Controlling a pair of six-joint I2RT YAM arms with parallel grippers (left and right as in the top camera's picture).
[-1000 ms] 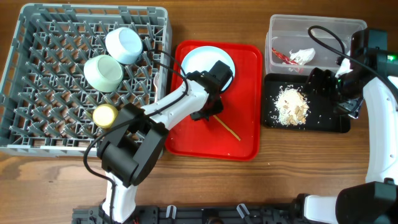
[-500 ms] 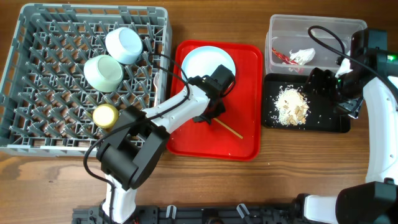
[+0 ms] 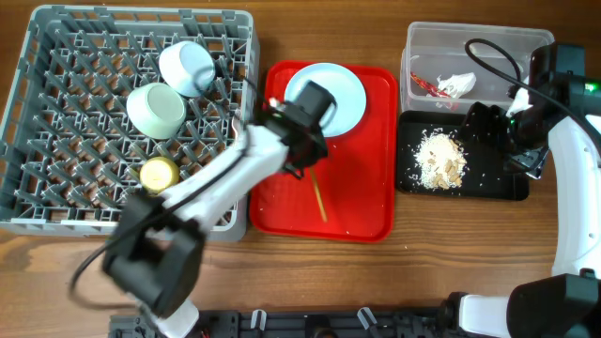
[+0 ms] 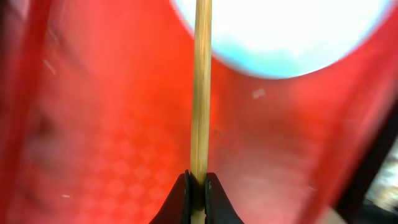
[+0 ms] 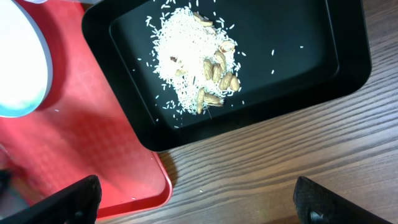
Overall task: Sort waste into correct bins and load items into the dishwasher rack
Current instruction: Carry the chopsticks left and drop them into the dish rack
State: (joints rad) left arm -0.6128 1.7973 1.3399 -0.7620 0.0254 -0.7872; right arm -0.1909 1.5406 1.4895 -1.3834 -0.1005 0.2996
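Note:
Next, I let go of the thin wooden chopstick with my left gripper inside the grey dishwasher rack's edge [image 3: 224, 137] nearest the red serving tray.
My left gripper [image 3: 302, 161] is shut on a thin wooden chopstick [image 3: 318, 198] [image 4: 201, 93] and holds it above the red serving tray [image 3: 366, 211], just below the pale blue plate [image 3: 343, 99] [image 4: 280, 37]. The grey dishwasher rack [image 3: 84, 131] holds a pale blue bowl [image 3: 186, 68], a pale green bowl [image 3: 156, 110] and a yellow cup [image 3: 159, 174]. The clear tub [image 3: 470, 42] holds the red-and-white wrapper with tissue [image 3: 449, 85]. The black tray [image 3: 498, 183] [image 5: 311, 37] holds the beige food scraps [image 3: 440, 160] [image 5: 196, 65]. My right gripper [image 5: 199, 208] is open and empty above the tray's right side.
The red serving tray's corner [image 5: 93, 174] shows in the right wrist view beside bare wooden table [image 5: 280, 155]. The right arm [image 3: 573, 160] stands at the right edge over the black tray. A fork lies in the rack's right side.
My left arm has swung left and lifted the chopstick off the red tray; the chopstick now points toward the front. The right arm has not moved.

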